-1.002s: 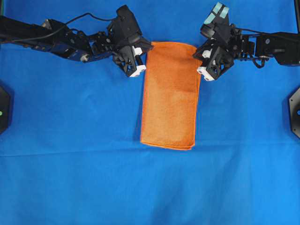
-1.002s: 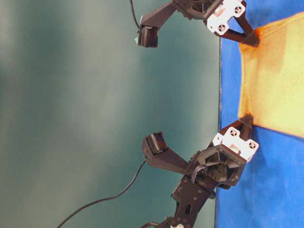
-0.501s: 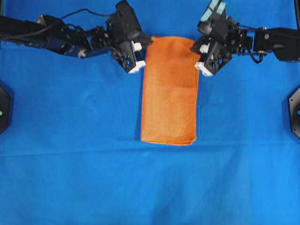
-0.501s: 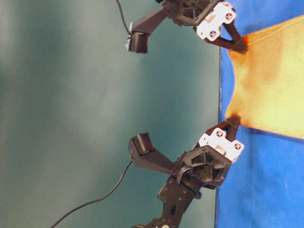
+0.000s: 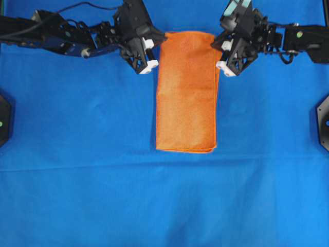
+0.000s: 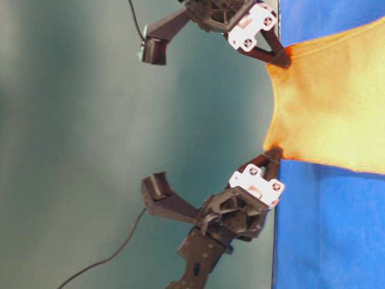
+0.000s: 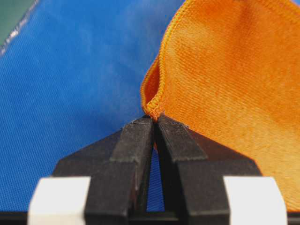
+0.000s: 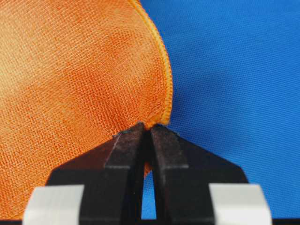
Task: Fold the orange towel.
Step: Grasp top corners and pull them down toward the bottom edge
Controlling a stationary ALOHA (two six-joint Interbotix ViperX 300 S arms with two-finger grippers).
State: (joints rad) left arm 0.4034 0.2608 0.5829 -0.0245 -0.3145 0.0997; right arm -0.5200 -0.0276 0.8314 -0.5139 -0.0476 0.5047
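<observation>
The orange towel's far corner will leave my right gripper on the towel's side edge (image 5: 212,132), just short of its near end.
The orange towel (image 5: 186,92) lies as a long, narrow folded strip on the blue cloth, with its far end raised. My left gripper (image 5: 159,39) is shut on the far left corner, and the hem sits pinched at its tips (image 7: 153,118). My right gripper (image 5: 216,43) is shut on the far right corner (image 8: 146,125). In the table-level view both corners hang above the surface, the right gripper (image 6: 283,59) and the left gripper (image 6: 274,153) stretching the towel (image 6: 331,102) between them. The near end rests flat.
The large blue cloth (image 5: 103,180) covers the whole table. Black mounts stand at the left edge (image 5: 4,116) and the right edge (image 5: 324,121). The table's far edge runs just behind both arms.
Both grippers have lifted the two held corners higher and drawn them toward the far edge. The towel's near end has slid a little away from the front.
</observation>
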